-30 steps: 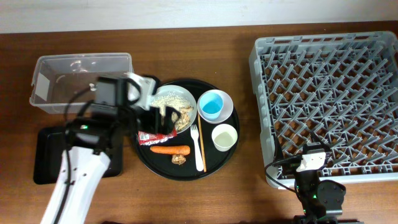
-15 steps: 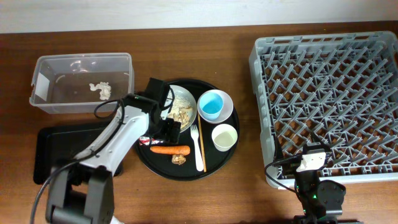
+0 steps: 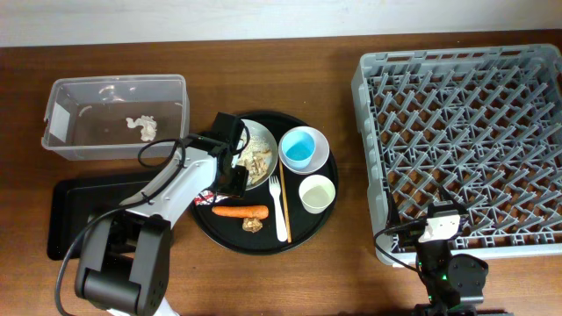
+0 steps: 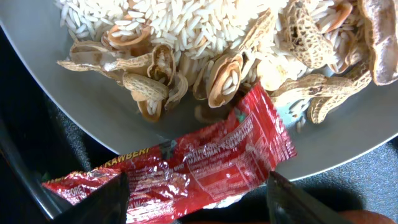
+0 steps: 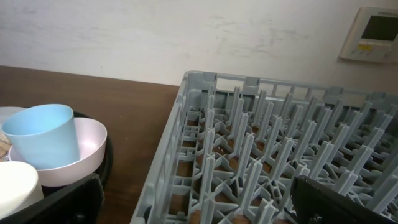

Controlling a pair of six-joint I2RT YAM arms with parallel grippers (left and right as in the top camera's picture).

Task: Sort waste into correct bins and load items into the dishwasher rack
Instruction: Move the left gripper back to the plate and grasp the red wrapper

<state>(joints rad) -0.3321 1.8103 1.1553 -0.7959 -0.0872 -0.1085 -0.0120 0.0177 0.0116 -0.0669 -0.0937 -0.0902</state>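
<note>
My left gripper should lift clear, turn and pinch the wrapper's end (image 4: pixel 71 186) farthest from the plate, because the red snack wrapper lies lengthwise across its open fingers.
My left gripper (image 4: pixel 199 205) is open, low over the red snack wrapper (image 4: pixel 205 155), with the wrapper's length running across from one finger to the other. The wrapper (image 3: pixel 209 197) lies against the front edge of the whitish plate (image 4: pixel 74 81), which holds white rice (image 4: pixel 174 25) and brownish shells. The crumpled napkin (image 3: pixel 140 128) lies in the clear tub (image 3: pixel 114 88). The carrot (image 3: pixel 241 211), brown lump (image 3: pixel 254 225), white fork (image 3: pixel 279 211) and wooden stick (image 3: pixel 284 197) lie on the round tray. The blue cup (image 3: pixel 299 147) stands in the pale bowl (image 3: pixel 321 156), next to the white cup (image 3: pixel 317 193). My right gripper (image 5: pixel 196 205) is open at the grey rack (image 3: pixel 465 149).
The round black tray (image 3: pixel 219 230) sits mid-table. The shallow black tray (image 3: pixel 79 211) lies left of it, partly under my left arm. The rack's far left corner (image 5: pixel 186 81) shows in the right wrist view, with the bowl and blue cup (image 5: pixel 43 134) at left.
My left arm came down over the round tray, leaving the napkin in the tub. Its gripper came down at the red wrapper. The right arm has not moved.
</note>
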